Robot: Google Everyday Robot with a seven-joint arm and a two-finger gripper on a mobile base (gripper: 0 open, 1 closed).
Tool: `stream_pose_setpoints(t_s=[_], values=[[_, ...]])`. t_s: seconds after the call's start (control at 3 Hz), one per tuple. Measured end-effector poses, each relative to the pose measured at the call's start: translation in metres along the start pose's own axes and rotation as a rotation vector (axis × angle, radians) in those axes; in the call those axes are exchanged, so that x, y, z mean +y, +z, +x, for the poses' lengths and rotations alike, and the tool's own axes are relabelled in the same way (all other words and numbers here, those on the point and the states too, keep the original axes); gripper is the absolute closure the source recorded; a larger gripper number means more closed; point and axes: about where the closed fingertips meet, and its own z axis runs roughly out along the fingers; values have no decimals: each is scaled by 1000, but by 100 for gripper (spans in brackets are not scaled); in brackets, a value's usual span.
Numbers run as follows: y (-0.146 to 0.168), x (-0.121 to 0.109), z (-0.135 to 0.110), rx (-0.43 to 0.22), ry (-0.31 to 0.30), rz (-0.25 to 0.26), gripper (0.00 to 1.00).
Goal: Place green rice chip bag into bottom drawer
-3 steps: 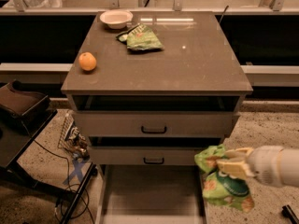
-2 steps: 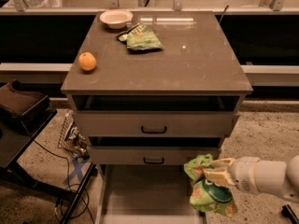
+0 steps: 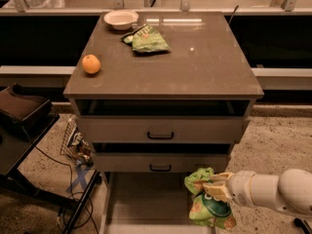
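Note:
The green rice chip bag, now hanging over the open bottom drawer, will be let go by my gripper midway across the open bottom drawer's inside (image 3: 163, 212), below the black handles.
The green rice chip bag (image 3: 208, 209) is puffy and bright green with orange-tan chip pictures. It hangs at the lower right, held by my gripper (image 3: 210, 189), which is shut on its upper part. The white arm (image 3: 273, 191) reaches in from the right edge. The bag is over the right part of the open bottom drawer (image 3: 146, 199), whose plain flat floor shows below the two black-handled drawer fronts. The bag's lower end is near the bottom edge of the view.
On the cabinet top (image 3: 204, 67) lie an orange fruit (image 3: 91, 64), a white bowl (image 3: 121, 19) and a flatter green bag (image 3: 147, 39). A dark stand (image 3: 24, 126) and cables are on the floor at the left.
My gripper has carried the bag leftwards, from right of the cabinet to over the right part of the open bottom drawer.

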Motion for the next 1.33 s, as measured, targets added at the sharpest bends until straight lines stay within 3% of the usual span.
stream_pose_setpoints(t_s=[0.67,1.0,1.33], values=[[69,2,-1,-27,43,-52,100],[129,-3,7,-114,64,-67,100],[174,-1,18,-139,51,-62,100]])
